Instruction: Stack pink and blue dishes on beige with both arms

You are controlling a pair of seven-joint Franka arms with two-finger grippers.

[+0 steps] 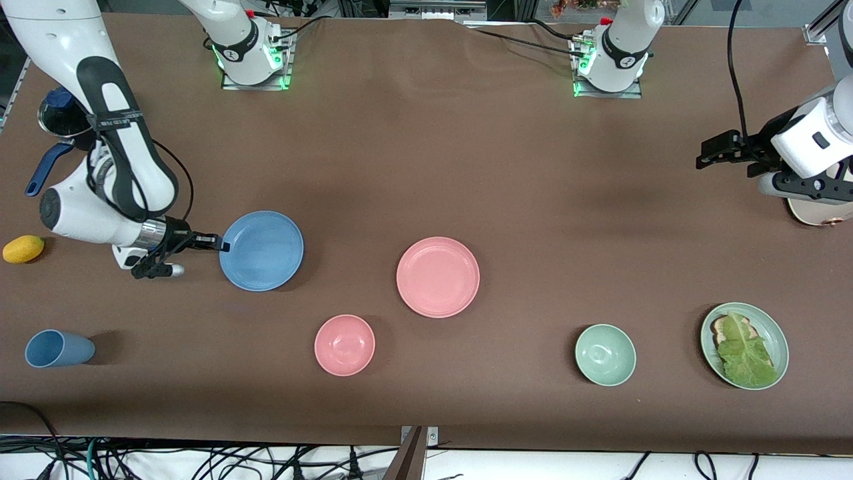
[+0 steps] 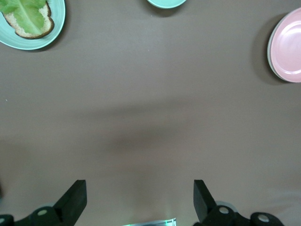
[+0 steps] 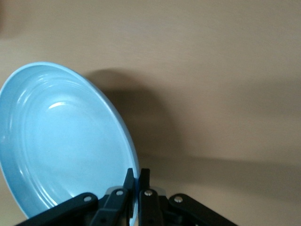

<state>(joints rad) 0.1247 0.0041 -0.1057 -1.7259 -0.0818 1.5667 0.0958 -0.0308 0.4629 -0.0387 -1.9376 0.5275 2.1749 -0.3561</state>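
Observation:
My right gripper has the light blue plate. It will let go of it on top of the pink plate (image 1: pixel 437 277) near the middle of the table.
The light blue plate (image 1: pixel 261 251) lies toward the right arm's end of the table. My right gripper (image 1: pixel 222 245) is shut on its rim; in the right wrist view both fingers (image 3: pixel 137 176) pinch the edge of the blue plate (image 3: pixel 66 146). The pink plate (image 1: pixel 438 277) rests flat near the table's middle and also shows as the pink plate (image 2: pixel 287 47) in the left wrist view. The beige plate (image 1: pixel 810 213) sits at the left arm's end, mostly hidden under that arm's wrist. My left gripper (image 1: pixel 716 150) hangs open over bare table beside it, with nothing between its fingers (image 2: pixel 139 200).
A pink bowl (image 1: pixel 344 345), a green bowl (image 1: pixel 605 355) and a pale green plate with bread and lettuce (image 1: pixel 744 345) stand nearer the front camera. At the right arm's end are a blue cup (image 1: pixel 58 349) on its side, a lemon (image 1: pixel 23 249) and a blue-handled pan (image 1: pixel 60 120).

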